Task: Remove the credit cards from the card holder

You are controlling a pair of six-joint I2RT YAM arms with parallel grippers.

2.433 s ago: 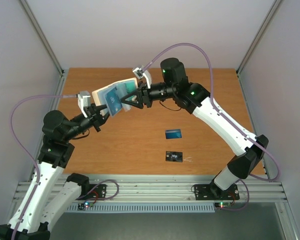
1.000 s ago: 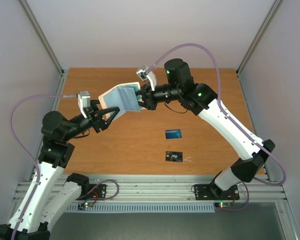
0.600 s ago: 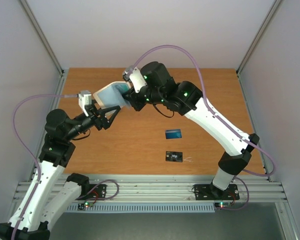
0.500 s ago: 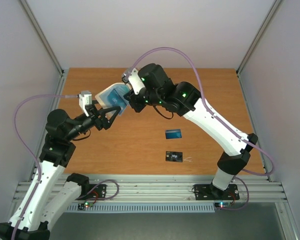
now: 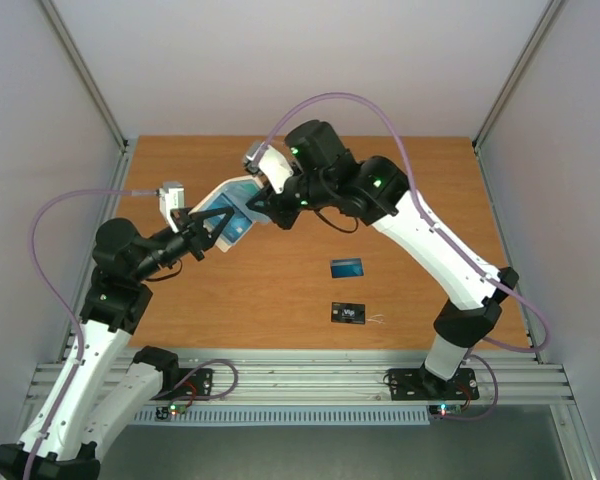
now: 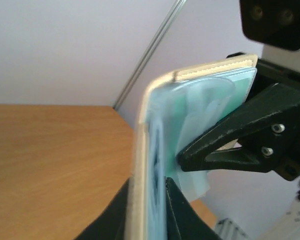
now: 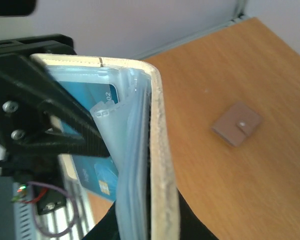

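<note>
I can see my left gripper's finger pressing across the teal-blue card, so next I open that gripper and take the panel's edge (image 5: 203, 203) while my right gripper steadies the card holder.
The card holder (image 5: 223, 203), pale grey-blue with a beige rim, hangs in the air over the table's back left, held by both grippers. My left gripper (image 5: 213, 230) (image 6: 147, 181) is shut on one panel's edge, a finger on each side. My right gripper (image 5: 257, 204) (image 7: 147, 205) is shut on the other panel (image 7: 160, 150). A teal-blue card (image 7: 96, 175) (image 5: 236, 227) shows on the holder's inner face behind clear sleeves (image 7: 132, 145). A blue credit card (image 5: 347, 267) and a black one (image 5: 348, 313) lie flat on the table, near the middle right.
A small mauve-brown pouch (image 7: 237, 124) lies on the wooden table (image 5: 400, 190), hidden under the held card holder and left gripper in the top view. Grey walls and metal posts (image 5: 90, 90) close in the table on three sides. Both arm bases stand on the rail (image 5: 310, 385) at the near edge.
The right arm swung the holder leftward and down toward the left gripper. The left jaws spread wide, then closed on the holder's panel. The two cards on the table have not moved.
</note>
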